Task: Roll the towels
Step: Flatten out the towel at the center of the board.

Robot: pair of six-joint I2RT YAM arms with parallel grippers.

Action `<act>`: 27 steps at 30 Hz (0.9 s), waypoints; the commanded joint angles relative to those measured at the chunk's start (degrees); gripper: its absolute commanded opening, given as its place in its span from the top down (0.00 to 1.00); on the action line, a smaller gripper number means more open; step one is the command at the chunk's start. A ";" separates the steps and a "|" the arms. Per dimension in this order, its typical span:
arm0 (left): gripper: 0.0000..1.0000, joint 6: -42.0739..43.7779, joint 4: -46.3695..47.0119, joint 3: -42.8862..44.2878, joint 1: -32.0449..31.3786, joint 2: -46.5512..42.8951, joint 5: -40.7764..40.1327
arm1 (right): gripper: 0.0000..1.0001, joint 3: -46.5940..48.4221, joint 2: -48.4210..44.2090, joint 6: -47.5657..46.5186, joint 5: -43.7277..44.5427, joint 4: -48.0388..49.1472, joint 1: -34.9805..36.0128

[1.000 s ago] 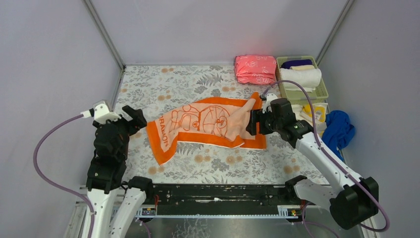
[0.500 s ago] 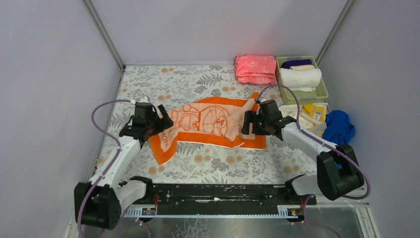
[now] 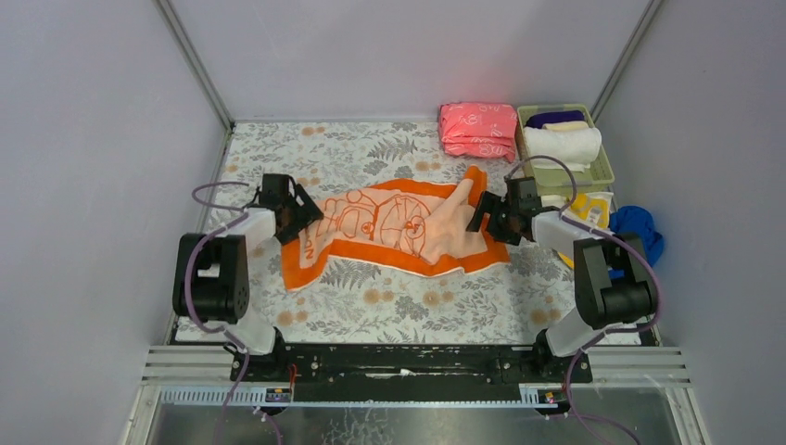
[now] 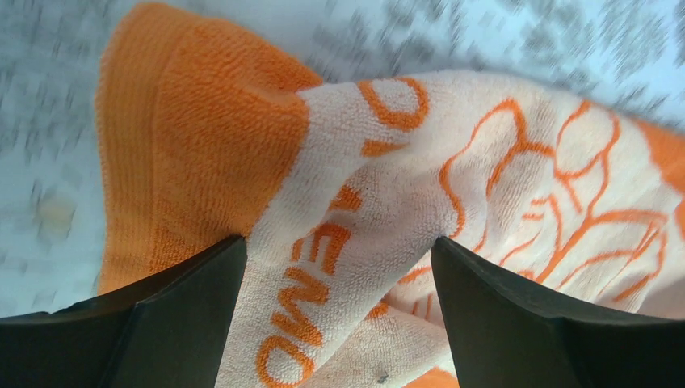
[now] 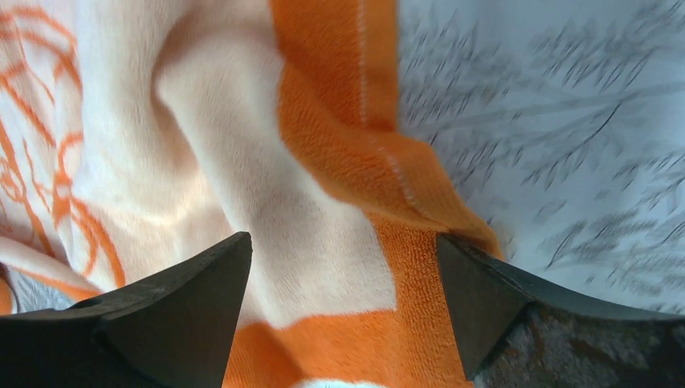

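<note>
The robot's right gripper should next grab the near corner (image 3: 507, 260) of the orange towel, at the end that faces the yellow towel.
A cream towel with an orange pattern (image 3: 389, 232) and border lies crumpled lengthwise across the middle of the floral table. My left gripper (image 3: 301, 221) is low over its left end and open. In the left wrist view the lettered white fold (image 4: 388, 186) lies between the spread fingers of that gripper (image 4: 339, 242). My right gripper (image 3: 482, 218) is open at the towel's right end. The right wrist view shows this gripper (image 5: 343, 238) straddling the cream and orange cloth (image 5: 323, 162). A blue towel (image 3: 640, 232) and a yellow one (image 3: 593, 209) lie at the right edge.
A folded pink stack (image 3: 477, 130) sits at the back right. Beside it a green basket (image 3: 607, 171) holds a rolled cream-white towel (image 3: 561, 144) and a dark one. Grey walls close in the left, back and right sides.
Both arms have stretched forward and dropped to the orange towel's ends. The left gripper came in from the table's left edge. The right gripper widened, and the towel's right end shifted slightly.
</note>
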 commanded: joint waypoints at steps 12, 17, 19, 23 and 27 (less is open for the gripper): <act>0.17 6.80 -3.57 17.65 1.71 6.21 0.55 | 0.07 11.54 1.34 -4.40 5.17 -8.46 -5.07; 0.07 5.72 -9.91 11.55 4.28 -4.98 0.35 | 0.06 7.87 -4.55 -5.13 11.32 -14.18 -5.09; 0.00 5.32 -12.76 10.17 5.66 -8.65 0.24 | 0.06 6.10 -6.49 -5.29 13.56 -15.34 -5.15; 0.00 3.78 -19.04 9.88 6.91 -14.73 -1.79 | 0.06 3.97 -7.73 -5.37 15.44 -16.37 -5.77; 0.00 5.53 -24.47 11.44 6.94 -17.46 -3.70 | 0.11 4.19 -6.03 -5.00 14.86 -16.87 -6.04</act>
